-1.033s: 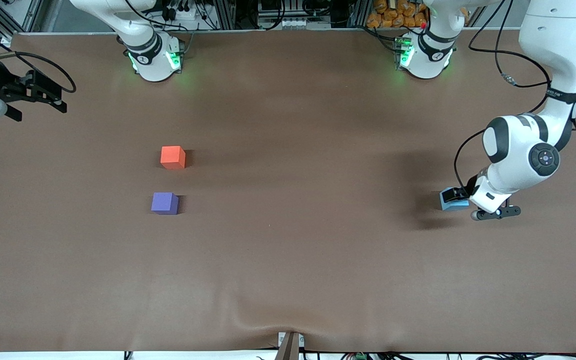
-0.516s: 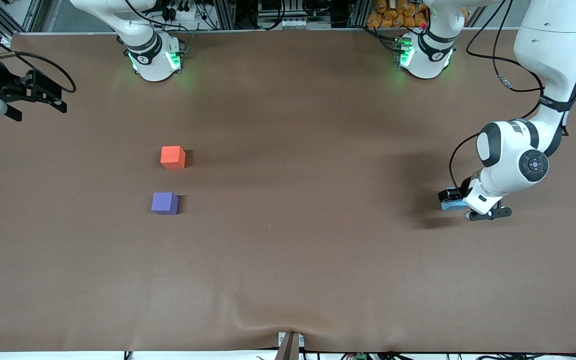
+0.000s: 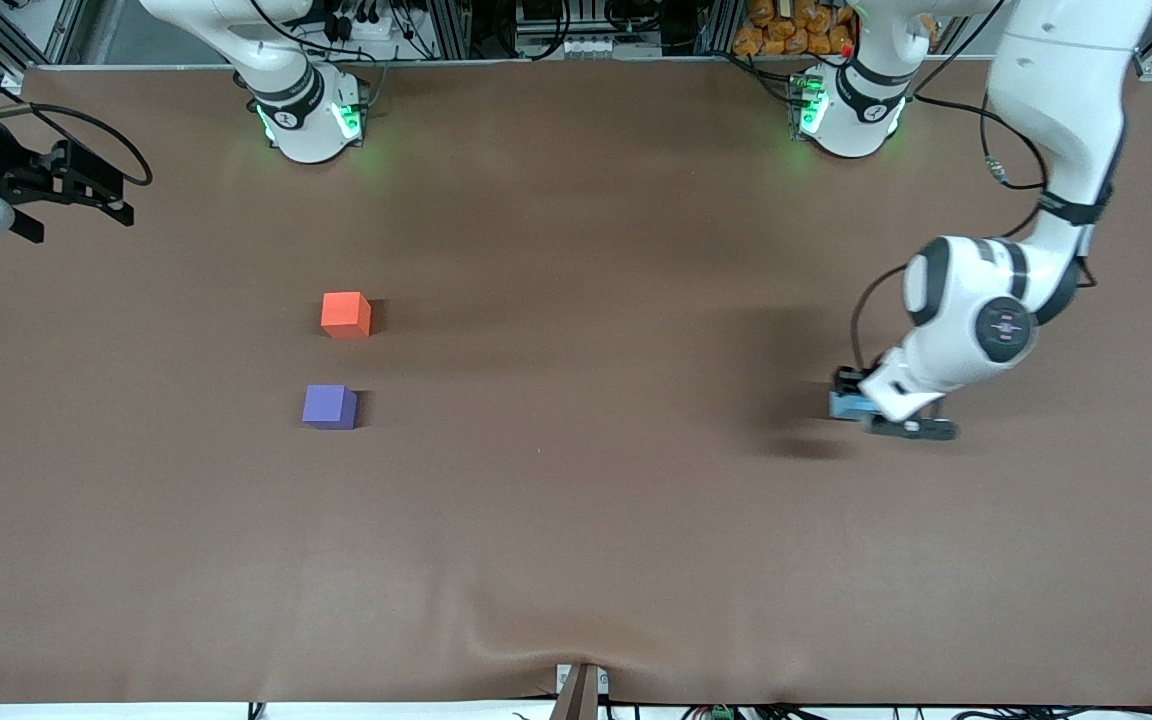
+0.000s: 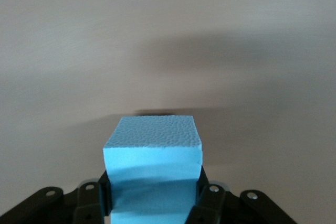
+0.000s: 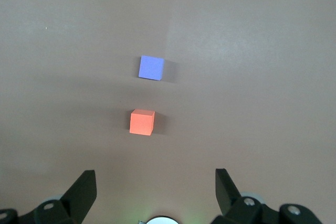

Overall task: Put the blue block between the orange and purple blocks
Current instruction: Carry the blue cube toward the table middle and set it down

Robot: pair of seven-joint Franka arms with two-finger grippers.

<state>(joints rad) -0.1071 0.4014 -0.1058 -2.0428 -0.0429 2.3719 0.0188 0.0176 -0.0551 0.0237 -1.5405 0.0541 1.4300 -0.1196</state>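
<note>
I need to let the blue block go from my left gripper on the bare table (image 3: pixel 532 319) toward the middle, level with the orange block.
My left gripper (image 3: pixel 851 402) is shut on the light sky-blue block (image 3: pixel 842 408) and holds it a little above the brown table near the left arm's end. In the left wrist view the blue block (image 4: pixel 152 150) sits between the two black fingers (image 4: pixel 103 187), with its shadow on the table under it. The orange block (image 3: pixel 346 314) and the purple block (image 3: pixel 329 406) stand toward the right arm's end with a gap between them, the orange one farther from the front camera. My right gripper (image 3: pixel 76 195) waits raised at the right arm's end. It is open (image 5: pixel 156 187) and looks at the orange (image 5: pixel 142 122) and purple (image 5: pixel 151 67) blocks.
The arm bases (image 3: pixel 311 120) (image 3: pixel 846 115) stand along the table's edge farthest from the front camera, with cables and gear past it. A clamp (image 3: pixel 579 690) and a wrinkle in the brown cover mark the edge nearest the camera.
My left arm has carried the blue block toward the right arm's end of the table. The right arm and the orange and purple blocks have not moved.
</note>
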